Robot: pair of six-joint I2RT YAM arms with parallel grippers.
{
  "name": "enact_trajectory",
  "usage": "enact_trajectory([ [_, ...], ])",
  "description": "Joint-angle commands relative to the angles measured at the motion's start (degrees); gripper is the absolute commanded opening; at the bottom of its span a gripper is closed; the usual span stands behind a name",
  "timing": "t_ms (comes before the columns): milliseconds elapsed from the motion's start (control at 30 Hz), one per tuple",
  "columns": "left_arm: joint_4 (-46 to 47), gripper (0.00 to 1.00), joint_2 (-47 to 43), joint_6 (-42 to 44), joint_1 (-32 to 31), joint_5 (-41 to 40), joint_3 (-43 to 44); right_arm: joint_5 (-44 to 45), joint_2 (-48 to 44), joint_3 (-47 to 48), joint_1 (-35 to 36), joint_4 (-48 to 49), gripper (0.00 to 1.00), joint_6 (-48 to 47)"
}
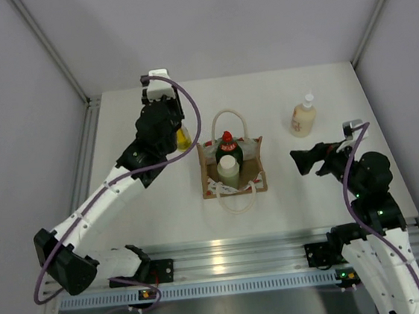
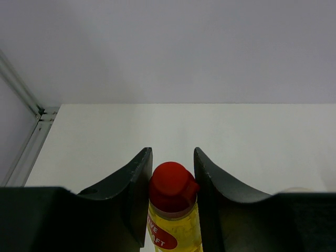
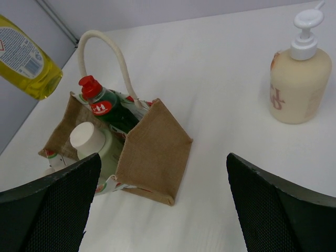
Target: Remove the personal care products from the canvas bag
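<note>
I should set the slim yellow bottle down with my left gripper on the white table (image 1: pixel 165 144) between the metal rail and the canvas bag.
The canvas bag (image 1: pixel 250 174) stands mid-table, also in the right wrist view (image 3: pixel 155 152). In it are the dark green bottle with red cap (image 1: pixel 227 144) (image 3: pixel 107 109) and the pale bottle with white cap (image 1: pixel 228 168) (image 3: pixel 89 142). My left gripper (image 1: pixel 181 134) (image 2: pixel 172 176) is shut on the slim yellow bottle with red cap (image 2: pixel 172 220) (image 3: pixel 23 58), held above the table left of the bag. The cream pump bottle (image 1: pixel 303 116) (image 3: pixel 299 79) stands on the table at the right. My right gripper (image 1: pixel 300 159) (image 3: pixel 163 173) is open and empty, right of the bag.
The white table (image 1: pixel 147 208) is walled by grey panels on both sides, with a metal rail (image 1: pixel 83 163) along its left edge and the aluminium base rail (image 1: pixel 235 255) at the front. Cream loop handles (image 1: pixel 227 114) stick out from the bag's far and near sides.
</note>
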Motion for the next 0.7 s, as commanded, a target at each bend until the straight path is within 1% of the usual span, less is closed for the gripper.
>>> enact_trajectory([
  [0,8.02,0.0,-1.08,-3.52,5.13,2.72,1.38,-1.2,-1.05,3.0,0.35,-1.74,0.99,-0.24],
  [33,8.54,0.0,-0.47,-3.79,7.31,3.07,0.94,-1.38,-1.31,2.91,0.27,-1.83,0.99,-0.24],
  [200,12.76,0.0,2.26,-5.11,13.12,6.5,-0.99,-2.78,-1.93,2.56,0.35,-1.83,0.99,0.46],
  [333,15.57,0.0,5.07,-4.32,17.51,6.94,-1.87,-3.05,-2.11,2.3,0.27,-3.24,0.99,0.38],
  [433,16.89,0.0,7.18,-5.73,20.85,8.96,-2.22,-3.84,-2.81,1.51,0.35,-3.24,0.99,0.64],
  [600,20.76,0.0,11.83,-5.29,22.45,8.35,-3.27,-4.63,-3.25,-0.25,0.35,-3.24,1.0,1.08],
  [667,23.83,0.0,13.6,-5.72,22.8,8.43,-4.24,-4.72,-3.34,-0.69,0.35,-3.24,0.99,1.08],
])
